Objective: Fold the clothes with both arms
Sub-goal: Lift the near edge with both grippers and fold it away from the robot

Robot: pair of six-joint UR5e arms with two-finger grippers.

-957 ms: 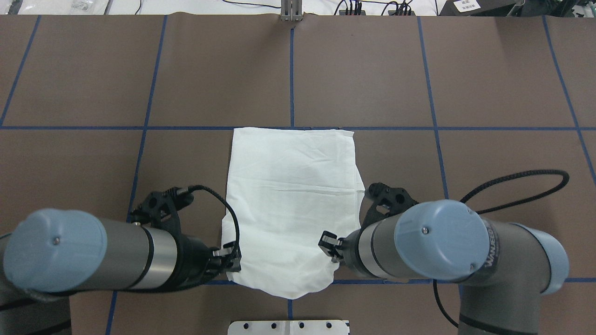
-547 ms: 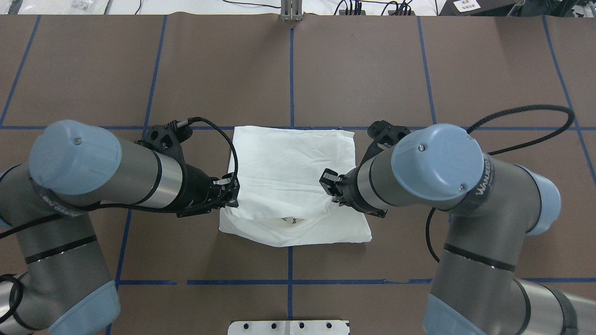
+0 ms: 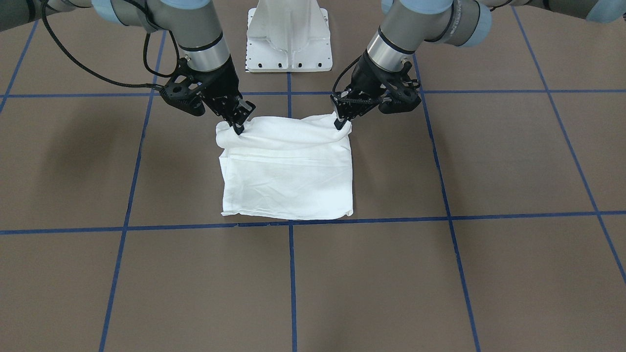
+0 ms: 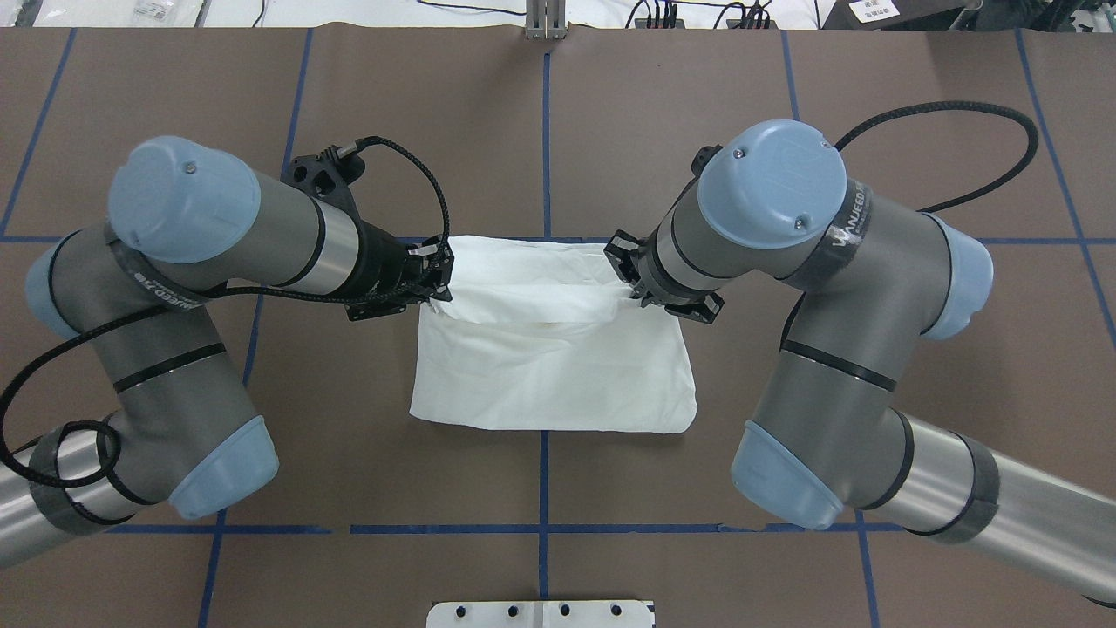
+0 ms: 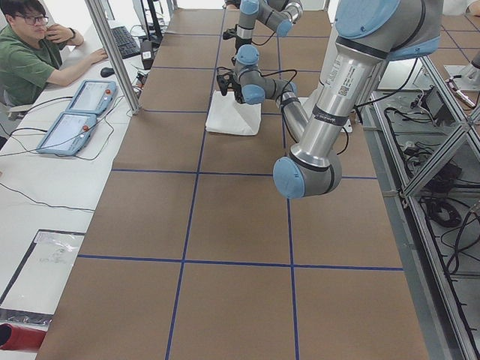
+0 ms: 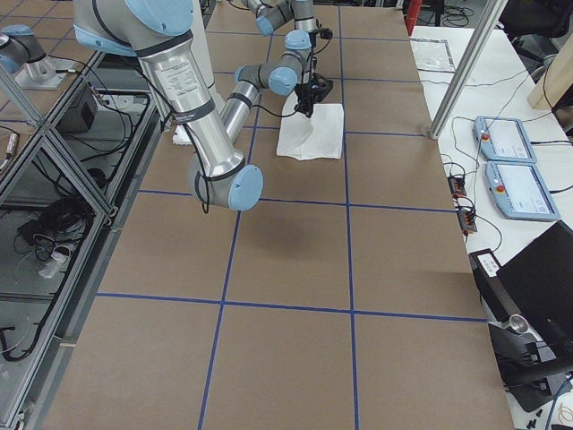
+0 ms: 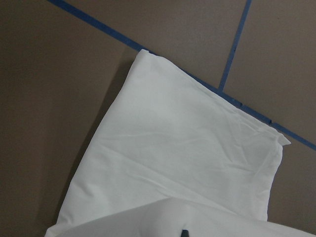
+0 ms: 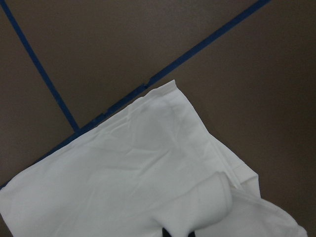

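My right gripper will let go of the raised fold's corner near the shirt's far side, about over the flat edge (image 3: 235, 222) (image 8: 149, 93) next to the blue tape line.
The white shirt (image 4: 549, 375) lies folded in a rectangle on the brown table, its near part lifted and doubled over toward the far edge. My left gripper (image 4: 440, 288) is shut on the raised fold's left corner, and my right gripper (image 4: 628, 283) is shut on its right corner. From across the table, the left gripper (image 3: 339, 124) and right gripper (image 3: 238, 129) hold a rolled hem above the flat shirt (image 3: 288, 188). The wrist views show white cloth (image 7: 187, 163) (image 8: 148, 182) on the brown table with its blue tape lines. No printed text is visible on the shirt.
Blue tape lines (image 4: 545, 131) divide the brown table into squares. The white pedestal base (image 3: 288, 34) stands behind the shirt on the robot's side. A seated person (image 5: 30, 56) and two tablets (image 5: 75, 116) are at a side desk beyond the table's far edge.
Both arms have swung away from the robot's base, carrying the shirt's near edge up and over the rest toward the far edge. The shirt's footprint is now shorter.
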